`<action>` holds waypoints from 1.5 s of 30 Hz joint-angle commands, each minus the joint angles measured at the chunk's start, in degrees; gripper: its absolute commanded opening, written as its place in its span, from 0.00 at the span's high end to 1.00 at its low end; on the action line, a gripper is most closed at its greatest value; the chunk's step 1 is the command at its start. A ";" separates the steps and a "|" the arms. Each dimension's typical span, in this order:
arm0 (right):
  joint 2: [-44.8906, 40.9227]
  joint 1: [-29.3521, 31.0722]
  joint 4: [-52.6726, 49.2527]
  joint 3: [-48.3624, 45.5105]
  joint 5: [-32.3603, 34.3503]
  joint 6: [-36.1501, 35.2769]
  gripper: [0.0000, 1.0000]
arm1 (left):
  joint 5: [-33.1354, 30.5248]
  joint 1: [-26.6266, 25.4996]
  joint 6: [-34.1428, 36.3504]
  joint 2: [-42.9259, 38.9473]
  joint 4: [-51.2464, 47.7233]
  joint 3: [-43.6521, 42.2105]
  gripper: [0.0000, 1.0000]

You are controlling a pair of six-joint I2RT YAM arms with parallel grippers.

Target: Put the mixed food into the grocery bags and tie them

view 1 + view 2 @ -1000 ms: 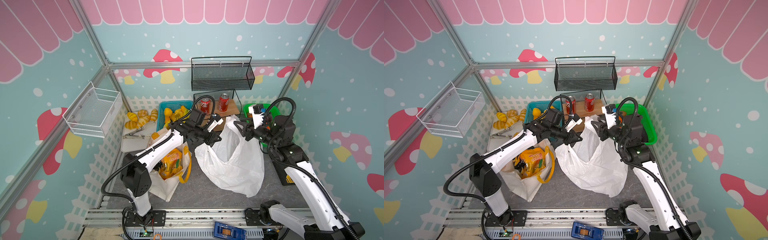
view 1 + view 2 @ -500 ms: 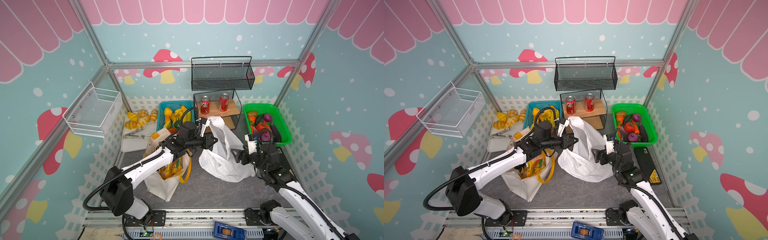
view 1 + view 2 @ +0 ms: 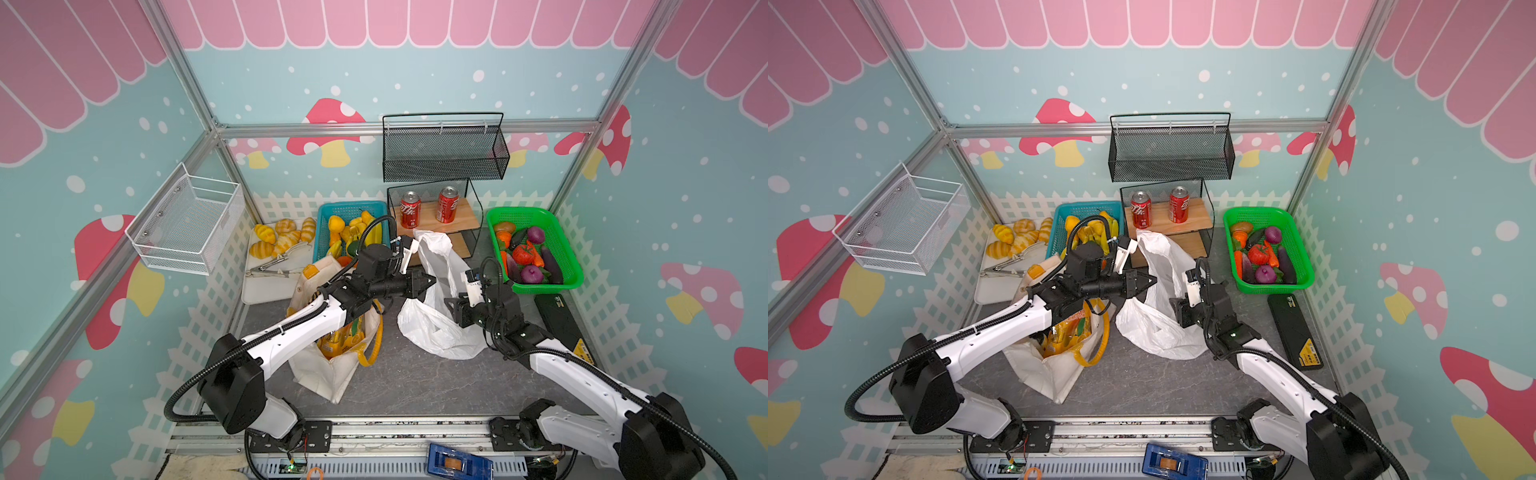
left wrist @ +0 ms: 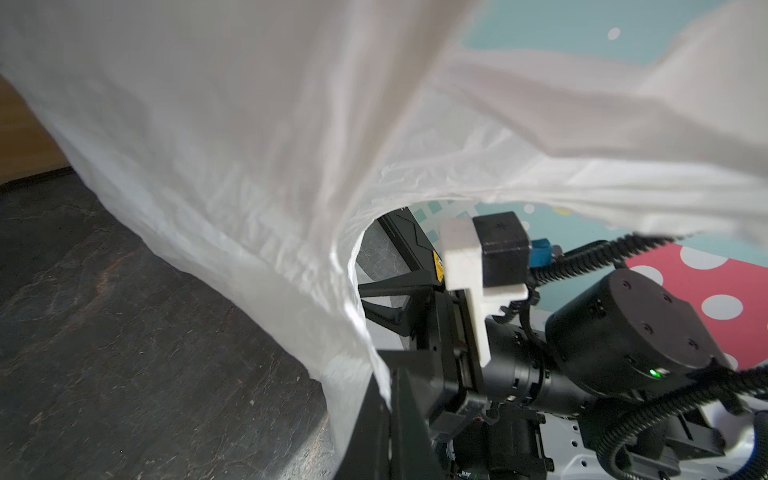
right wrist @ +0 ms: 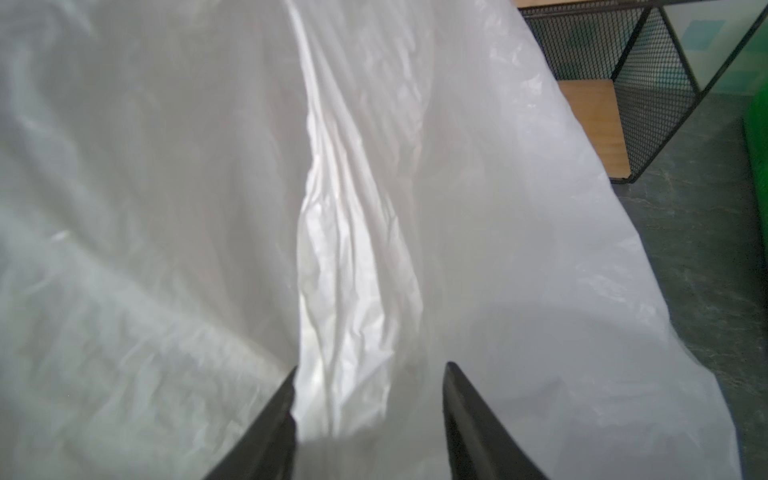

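With the white plastic bag's opening slumped narrow, my left gripper should release the bag's rim while my right gripper spreads the bag, then take the bag's tote-side rim [image 3: 405, 316].
The white plastic bag [image 3: 432, 328] [image 3: 1154, 328] lies slumped on the dark table, one handle edge lifted. My left gripper [image 3: 428, 282] [image 3: 1152, 282] is shut on that edge; in the left wrist view the plastic [image 4: 249, 145] runs into the closed jaws [image 4: 388, 395]. My right gripper [image 3: 451, 309] [image 3: 1177, 309] is low against the bag's right side, open, with a fold of the bag [image 5: 353, 208] between its spread fingers [image 5: 368, 382]. The cream canvas tote [image 3: 328, 374] stands left of the bag with an orange-yellow packet [image 3: 340, 338] inside. Toy vegetables [image 3: 528, 253] lie in the green basket [image 3: 565, 249].
A blue basket of yellow fruit [image 3: 349, 224] and a white tray with bread and tongs [image 3: 274, 266] are at the back left. Red cans [image 3: 410, 210] stand on a wooden shelf behind the bag. A black box [image 3: 557, 316] lies by the right arm.
The right arm has come down from holding the plastic bag spread high. The bag has collapsed onto the table. The right gripper has let go and sits low beside it; the left still holds.
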 commanded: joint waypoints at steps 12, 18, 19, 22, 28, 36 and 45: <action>-11.76 -15.96 -14.46 8.04 -14.02 0.33 1.00 | -1.40 7.12 10.32 -10.79 -16.18 -2.76 1.00; -10.88 -17.17 -8.93 9.23 -27.00 8.73 1.00 | -12.23 7.27 10.89 -12.44 -17.71 -3.41 1.00; -10.87 -17.17 -6.50 8.63 -28.91 10.41 1.00 | -12.65 7.23 10.45 -12.44 -17.64 -3.46 1.00; -11.27 -17.09 1.95 5.79 -33.41 17.10 1.00 | -14.95 6.36 9.00 -12.35 -17.09 -3.96 1.00; -11.92 -16.92 15.51 0.63 -36.99 28.62 1.00 | -15.98 3.53 5.78 -10.76 -11.77 -5.21 0.90; -14.69 -16.89 20.27 -2.42 -34.06 34.53 1.00 | -13.31 2.78 -0.48 -7.36 -6.65 -5.15 0.60; -16.07 -16.94 26.01 -5.30 -30.72 41.20 1.00 | -12.26 2.55 -4.37 -6.27 -2.13 -6.09 0.59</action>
